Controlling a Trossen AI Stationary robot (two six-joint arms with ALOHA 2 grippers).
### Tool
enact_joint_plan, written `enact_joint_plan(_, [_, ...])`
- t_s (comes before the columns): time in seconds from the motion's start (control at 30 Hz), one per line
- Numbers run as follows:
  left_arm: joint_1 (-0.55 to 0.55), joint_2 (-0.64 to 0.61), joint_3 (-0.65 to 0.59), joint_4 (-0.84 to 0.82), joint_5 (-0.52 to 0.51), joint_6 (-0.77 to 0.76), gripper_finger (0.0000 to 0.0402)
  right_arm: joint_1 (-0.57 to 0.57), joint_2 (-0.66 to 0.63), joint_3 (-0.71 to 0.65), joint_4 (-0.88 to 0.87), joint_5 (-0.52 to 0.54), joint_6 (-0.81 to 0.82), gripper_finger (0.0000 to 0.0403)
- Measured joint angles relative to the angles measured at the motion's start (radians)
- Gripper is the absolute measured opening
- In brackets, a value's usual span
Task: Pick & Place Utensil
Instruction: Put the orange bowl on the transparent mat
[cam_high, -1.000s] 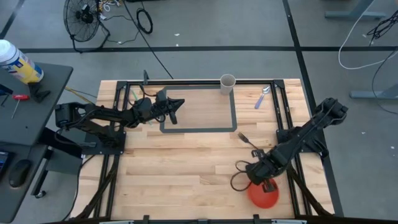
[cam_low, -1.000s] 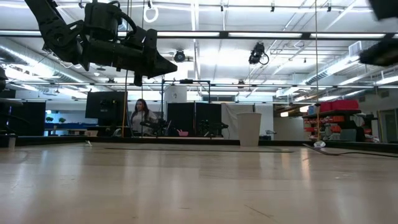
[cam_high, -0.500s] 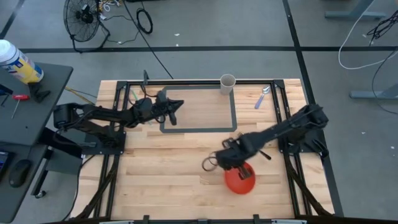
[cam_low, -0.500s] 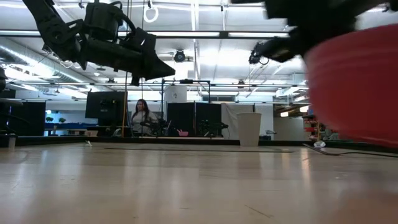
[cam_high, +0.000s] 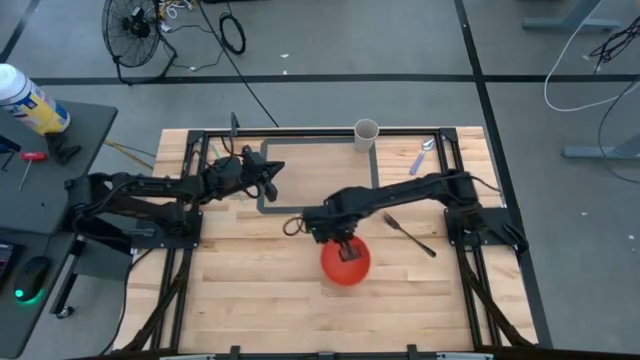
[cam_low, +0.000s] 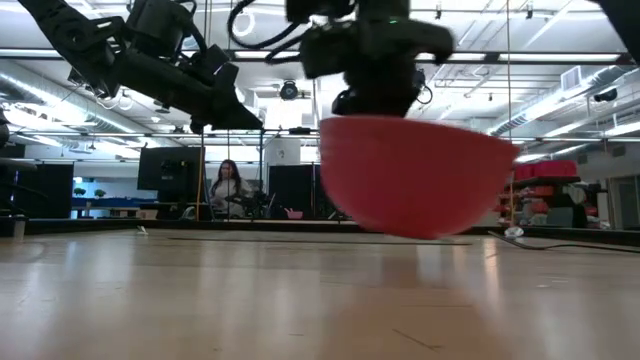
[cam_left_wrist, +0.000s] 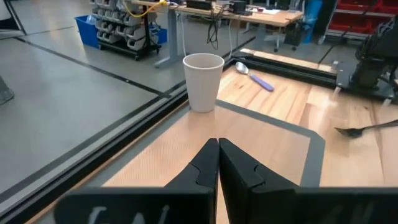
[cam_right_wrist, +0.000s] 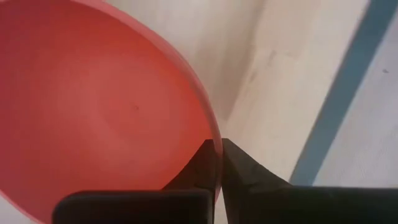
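The robot's right gripper needs to release the red bowl on the bare wood (cam_high: 325, 260) close to the near edge of the taped rectangle.
A red bowl (cam_high: 345, 265) hangs above the middle of the table from my right gripper (cam_high: 347, 248), which is shut on it. In the low view the bowl (cam_low: 415, 175) is clear of the tabletop and slightly tilted. A dark fork (cam_high: 408, 234) lies flat on the wood to the right of the bowl. A spoon with a purple handle (cam_high: 420, 158) lies near the far right corner. My left gripper (cam_high: 270, 170) is shut and hovers over the left part of the taped rectangle, touching nothing. In the left wrist view the spoon (cam_left_wrist: 255, 74) and the fork (cam_left_wrist: 367, 129) also show. My right gripper pinches the red bowl's rim (cam_right_wrist: 214, 140) between its two fingers, one finger inside the bowl and one outside. The fingers come from above, pointing down. The bowl hangs below them, lifted clear of the table and a little tilted.
A white paper cup (cam_high: 366, 133) stands at the far edge of the dark taped rectangle (cam_high: 375, 185); it also shows in the left wrist view (cam_left_wrist: 203, 81). Black frame rails run along the table's left, right and far sides. Bare wood lies near the bowl's near side.
My right gripper has carried the red bowl from the table's near right corner toward the left and the far edge, to the middle of the table, held clear of the wood. My left gripper has drawn back slightly toward the left edge.
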Motion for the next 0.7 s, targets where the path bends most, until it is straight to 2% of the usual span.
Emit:
enact_joint_plan(0.13, [0.001, 0.0, 0.0, -0.015, -0.023, 0.015, 0.0014, -0.02, 0.075, 0.107, -0.078, 0.0, 0.155, 0.0008])
enact_joint_plan(0.23, [0.002, 0.0, 0.0, -0.04, -0.045, 0.026, 0.0014, -0.028, 0.09, 0.129, -0.096, -0.002, 0.244, 0.0009])
enact_joint_plan(0.47, [0.002, 0.0, 0.0, -0.046, -0.055, 0.027, 0.0014, -0.033, 0.09, 0.103, -0.033, -0.003, 0.435, 0.0011])
enact_joint_plan(0.7, [0.002, 0.0, 0.0, -0.046, -0.055, 0.027, 0.0014, -0.032, 0.091, 0.044, 0.035, -0.089, 0.46, 0.0012])
